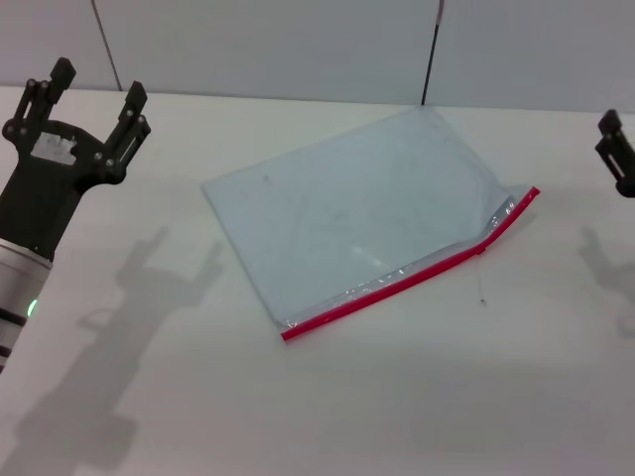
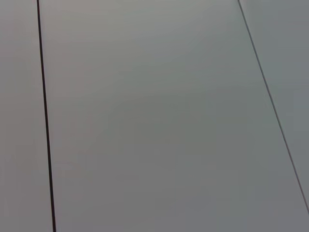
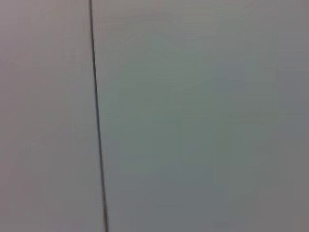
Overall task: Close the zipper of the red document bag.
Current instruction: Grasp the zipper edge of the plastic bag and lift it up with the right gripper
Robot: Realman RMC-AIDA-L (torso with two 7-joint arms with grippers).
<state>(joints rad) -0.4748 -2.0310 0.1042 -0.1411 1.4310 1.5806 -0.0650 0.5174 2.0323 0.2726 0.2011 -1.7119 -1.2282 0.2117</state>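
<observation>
The zipper's short raised section (image 1: 512,219) on the red document bag, between the zipper's bend and its lifted end, will be gripped by my right gripper.
The red document bag (image 1: 357,208), a flat pale-blue translucent pouch, lies at an angle in the middle of the white table. Its zipper (image 1: 407,282), a thin bright-red strip with a shiny clear band, runs along the near long edge and lifts slightly at its right end. My left gripper (image 1: 96,94) hovers open at the far left, well away from the bag, with nothing between its fingers. Only the tip of my right gripper (image 1: 615,149) shows at the right edge, apart from the bag. Both wrist views show only grey wall panels.
The white table (image 1: 327,397) stretches around the bag. A grey panelled wall (image 1: 298,45) with dark seams stands behind the table's far edge.
</observation>
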